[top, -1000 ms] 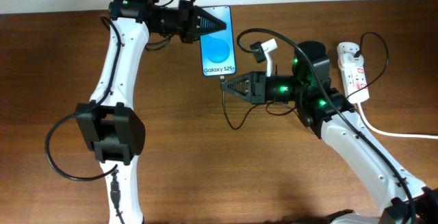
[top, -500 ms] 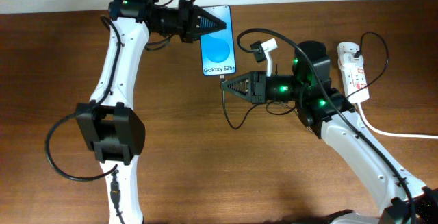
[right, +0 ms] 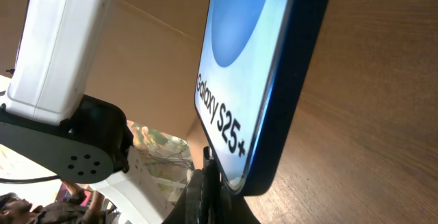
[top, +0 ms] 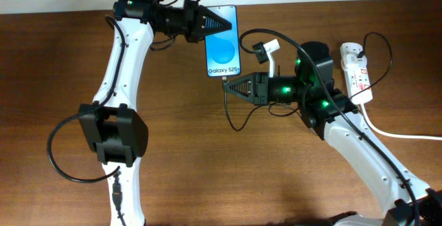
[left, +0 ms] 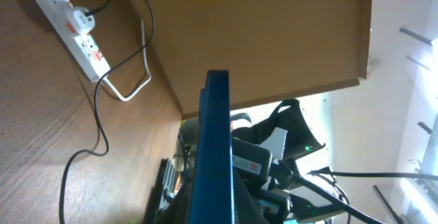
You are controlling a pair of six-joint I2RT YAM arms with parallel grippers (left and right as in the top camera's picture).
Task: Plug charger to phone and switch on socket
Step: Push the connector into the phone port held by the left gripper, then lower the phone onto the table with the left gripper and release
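Next, my left gripper lowers the phone and releases it flat on the table (top: pixel 215 90), well below the fingers of my right gripper.
The phone (top: pixel 222 41), blue screen reading "Galaxy S25+", is held up above the back of the table with my left gripper (top: pixel 222 24) shut on its left edge. In the left wrist view it shows edge-on (left: pixel 215 148) between the jaws. My right gripper (top: pixel 228 86) is shut on the charger plug (top: pixel 224 79) and holds its tip at the phone's bottom edge (right: pixel 274 169). Whether the tip is inside the port cannot be told. The black charger cable (top: pixel 243 119) loops back to the white socket strip (top: pixel 357 70), which also shows in the left wrist view (left: pixel 68 25).
A thick white cord (top: pixel 404 134) runs from the strip to the right edge. My right wrist camera, on a white mount (top: pixel 269 46) with a black lead, sits between the phone and my right arm. The table's back edge lies just behind the phone.
My left gripper and the phone have shifted slightly to the right. My right arm and the plug have not visibly moved.
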